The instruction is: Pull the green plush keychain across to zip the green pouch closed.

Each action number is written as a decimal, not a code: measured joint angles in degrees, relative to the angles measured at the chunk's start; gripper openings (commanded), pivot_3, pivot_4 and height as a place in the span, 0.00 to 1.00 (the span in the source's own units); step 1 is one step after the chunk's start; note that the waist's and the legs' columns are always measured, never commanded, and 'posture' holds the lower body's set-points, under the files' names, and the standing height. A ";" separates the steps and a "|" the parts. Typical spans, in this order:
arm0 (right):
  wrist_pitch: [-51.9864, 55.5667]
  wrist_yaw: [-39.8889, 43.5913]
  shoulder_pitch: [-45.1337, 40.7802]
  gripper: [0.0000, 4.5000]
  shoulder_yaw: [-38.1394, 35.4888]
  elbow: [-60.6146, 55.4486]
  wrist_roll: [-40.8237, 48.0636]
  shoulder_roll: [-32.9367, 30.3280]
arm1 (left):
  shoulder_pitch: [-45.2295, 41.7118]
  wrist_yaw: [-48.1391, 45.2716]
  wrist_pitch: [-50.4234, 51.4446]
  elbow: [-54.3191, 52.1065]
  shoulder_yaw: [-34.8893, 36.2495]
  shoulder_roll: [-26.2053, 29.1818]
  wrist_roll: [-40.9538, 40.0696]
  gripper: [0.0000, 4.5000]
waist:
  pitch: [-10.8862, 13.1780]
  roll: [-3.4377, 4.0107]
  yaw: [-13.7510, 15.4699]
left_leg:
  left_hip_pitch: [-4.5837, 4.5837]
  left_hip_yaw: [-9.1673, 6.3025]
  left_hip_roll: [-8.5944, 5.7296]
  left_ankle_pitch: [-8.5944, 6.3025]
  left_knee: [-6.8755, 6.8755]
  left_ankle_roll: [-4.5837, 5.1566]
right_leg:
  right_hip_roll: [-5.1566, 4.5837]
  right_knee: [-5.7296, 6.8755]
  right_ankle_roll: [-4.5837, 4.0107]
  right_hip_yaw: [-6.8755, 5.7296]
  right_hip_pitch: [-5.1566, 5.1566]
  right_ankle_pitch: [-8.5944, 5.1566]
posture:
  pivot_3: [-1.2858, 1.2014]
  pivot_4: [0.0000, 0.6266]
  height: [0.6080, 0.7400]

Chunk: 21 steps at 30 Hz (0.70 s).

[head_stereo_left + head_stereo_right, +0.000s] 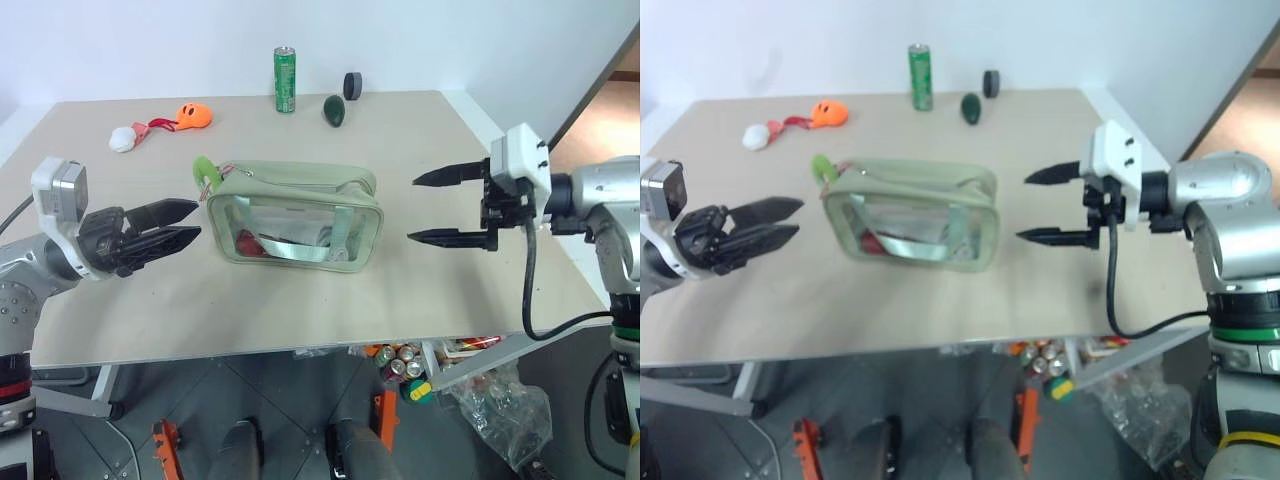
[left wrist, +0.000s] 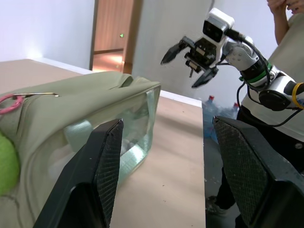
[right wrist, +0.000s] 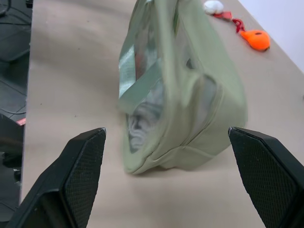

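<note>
The green pouch's open zipper end sits loose, so the robot's right gripper should pinch the pouch's front top corner (image 1: 377, 212) before the left gripper pulls the green plush keychain.
The green pouch (image 1: 295, 215) stands upright in the middle of the table, clear window facing the front edge, with red and white items inside. The green plush keychain (image 1: 203, 168) sticks up at the pouch's left end on a pinkish loop (image 2: 9, 102). My left gripper (image 1: 195, 220) is open just left of the pouch, below the keychain, touching neither. My right gripper (image 1: 413, 210) is wide open and empty, a short gap off the pouch's right end (image 3: 190, 95). The left wrist view also catches the keychain (image 2: 7, 164) beside the pouch wall.
At the back of the table stand a green can (image 1: 285, 79), a dark green egg shape (image 1: 334, 109) and a small black cylinder (image 1: 352, 85). An orange plush (image 1: 194, 115) and white plush (image 1: 122, 139) lie back left. A person (image 2: 289, 42) stands beyond the table's right side.
</note>
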 measured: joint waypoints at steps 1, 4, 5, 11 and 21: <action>0.20 -1.09 0.30 0.95 0.12 -0.77 -0.11 0.79 | -0.13 -0.02 0.00 0.25 -0.07 0.00 0.10 0.69 | 0.00 0.00 -0.06 | 0.00 0.03 0.00 0.00 0.02 0.00 | 0.00 0.00 0.01 0.03 -0.01 0.01 | 0.52 0.24 1.00; 0.26 -3.90 0.33 0.95 1.02 -1.47 -0.94 2.88 | -0.53 -0.08 -0.01 0.39 -0.44 -0.02 0.56 0.69 | 0.00 0.00 -0.12 | -0.02 0.09 -0.01 0.00 0.08 0.00 | -0.01 -0.01 -0.02 0.09 -0.01 0.00 | 0.52 0.24 1.00; 0.20 -4.75 0.34 0.95 1.50 -1.46 -1.53 3.44 | -0.61 -0.11 -0.01 0.47 -0.45 -0.01 0.61 0.69 | 0.00 0.00 -0.12 | -0.02 0.12 -0.01 0.00 0.09 0.00 | -0.02 -0.01 -0.05 0.12 -0.01 -0.02 | 0.52 0.24 1.00; -1.65 -6.91 0.78 0.95 4.23 -0.59 -4.63 5.93 | -1.44 -0.41 -0.14 0.87 -0.51 -0.02 0.84 0.69 | 0.00 -0.01 -0.12 | -0.03 0.26 -0.02 0.00 0.10 0.00 | -0.02 -0.02 0.02 0.27 -0.05 0.02 | 0.52 0.24 1.00; -5.29 -7.67 0.74 0.48 5.62 3.86 -7.36 8.94 | -1.39 -0.09 -0.14 0.70 -0.47 -0.08 0.93 0.69 | 0.00 -0.02 -0.13 | -0.02 0.32 -0.01 0.00 0.11 0.00 | 0.00 -0.02 0.15 0.35 -0.07 0.10 | 0.52 0.24 1.00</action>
